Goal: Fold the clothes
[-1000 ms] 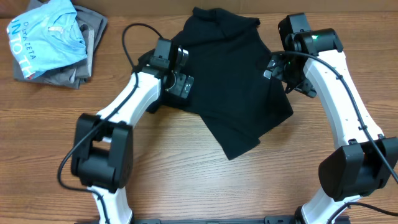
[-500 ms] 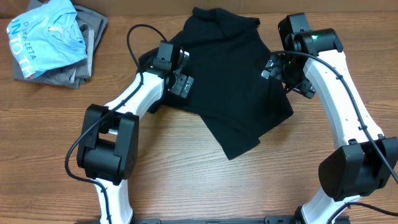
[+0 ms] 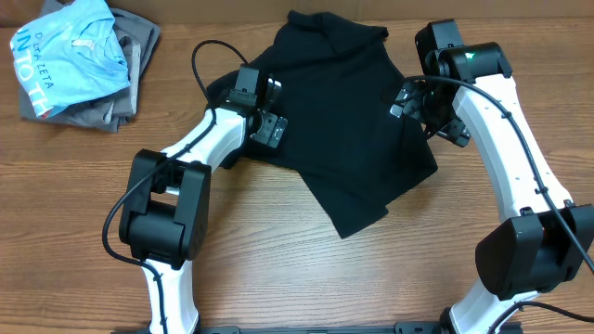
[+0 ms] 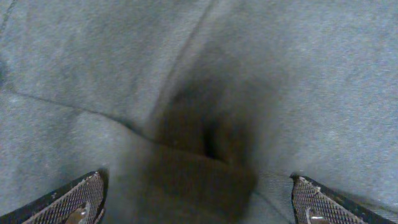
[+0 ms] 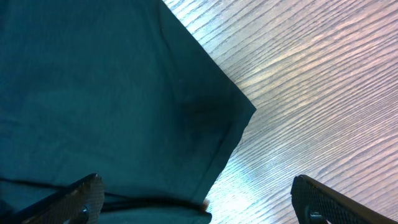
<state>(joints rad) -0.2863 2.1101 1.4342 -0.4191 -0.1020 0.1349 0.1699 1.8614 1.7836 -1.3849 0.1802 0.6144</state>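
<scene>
My right gripper needs to close next on the front flap's inner corner [image 3: 384, 212] [image 5: 206, 215] of the black garment, the one closest to the garment's hemmed corner.
The clothes [image 3: 343, 121], a plain black garment, lie crumpled across the middle of the wooden table [image 3: 278, 269], with one corner pointing toward the front. My left gripper [image 3: 271, 119] hovers over the garment's left edge and is open. In the left wrist view the fabric [image 4: 186, 74] fills the frame between the wide-apart fingertips [image 4: 84, 199], and the left gripper [image 4: 199, 204] holds nothing. My right gripper [image 3: 418, 104] is at the garment's right edge, also open. Its wrist view shows a hemmed corner of the cloth [image 5: 124, 93] beside bare wood [image 5: 311, 93], and the right gripper [image 5: 202, 202] is empty.
A light blue shirt with white lettering [image 3: 70, 51] lies on grey garments [image 3: 130, 65] at the back left corner. A black cable [image 3: 209, 56] loops above the left arm. Bare wood spans the front of the table.
The left arm's lower links have swung right and its elbow has shifted, while its gripper stays over the garment's left edge. The right arm and the garment have not moved.
</scene>
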